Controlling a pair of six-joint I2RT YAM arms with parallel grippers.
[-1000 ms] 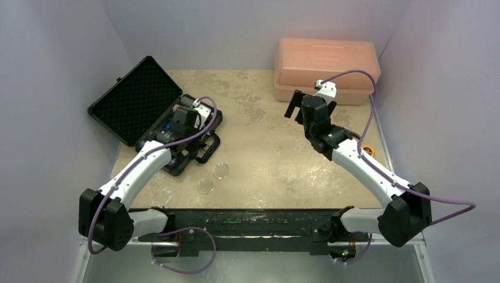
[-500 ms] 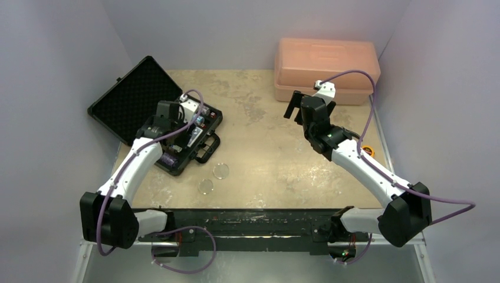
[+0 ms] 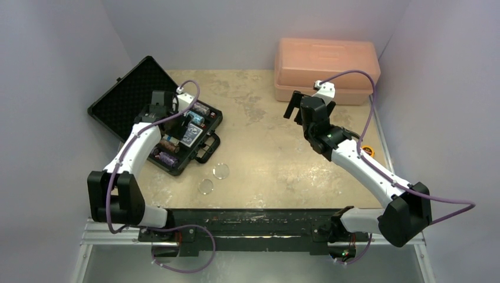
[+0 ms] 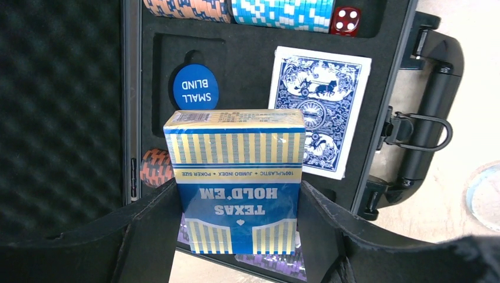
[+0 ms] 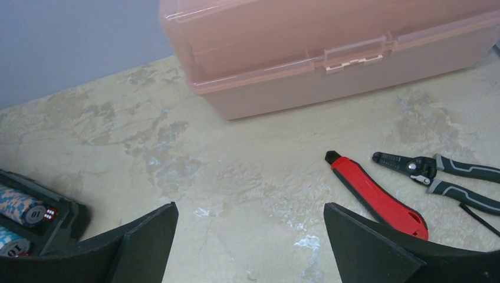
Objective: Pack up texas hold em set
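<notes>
The robot's left gripper will release the blue card deck in the case's hollow holding the small-blind button [image 3: 170, 123] [image 4: 188, 87], next to the second blue card deck.
The black briefcase of the texas hold em set lies open at the left, its foam lid [image 3: 125, 97] tipped back. My left gripper [image 3: 163, 107] hangs over the tray, shut on a blue card deck [image 4: 236, 168] marked TEXAS HOLD'EM, held upright between both fingers. Below it in the tray lie a second blue deck [image 4: 320, 112], a small-blind button [image 4: 196, 86], orange chips [image 4: 186, 7], blue chips [image 4: 283, 12] and a red die [image 4: 345, 20]. Two clear discs [image 3: 221, 170] [image 3: 206, 186] rest on the table in front of the case. My right gripper [image 3: 295, 104] stands open over bare table, holding nothing.
A pink toolbox [image 3: 326, 68] stands closed at the back right. In front of it lie a red utility knife [image 5: 377, 194] and grey-handled pliers [image 5: 448, 174]. The case handle [image 4: 433, 118] sticks out toward the table's middle. Walls close in on both sides.
My left arm has swung left and back across the open case, carrying the blue deck toward the lid side. The right arm has not moved.
</notes>
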